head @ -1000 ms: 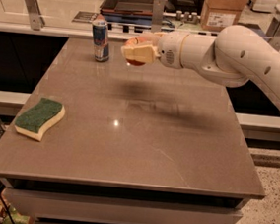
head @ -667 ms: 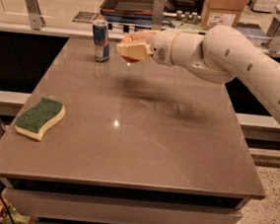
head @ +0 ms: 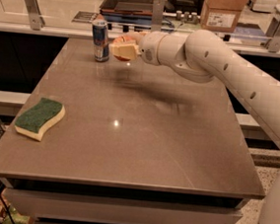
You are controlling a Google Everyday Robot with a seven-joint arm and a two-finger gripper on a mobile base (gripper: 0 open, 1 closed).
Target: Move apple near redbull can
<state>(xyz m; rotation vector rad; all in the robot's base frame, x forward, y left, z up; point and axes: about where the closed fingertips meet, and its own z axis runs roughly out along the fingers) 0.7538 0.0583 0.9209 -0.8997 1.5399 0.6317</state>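
Next, the gripper releases the orange on the table (head: 117,63) close beside the redbull can's base, on the side of the white arm.
The redbull can (head: 100,41) stands upright near the table's far left edge. My gripper (head: 123,47) reaches in from the right on a white arm and is shut on the orange (head: 121,40), of which only a reddish-orange sliver shows behind the cream-coloured fingers (head: 125,50). The orange is held just above the table, a short way right of the can and not touching it.
A green-topped yellow sponge (head: 39,117) lies near the table's (head: 138,133) left front edge. Behind the table runs a counter with a dark tray (head: 131,1), a cardboard box (head: 223,12) and metal brackets (head: 31,7).
My gripper has carried the orange leftward toward the can, closing most of the gap between them.
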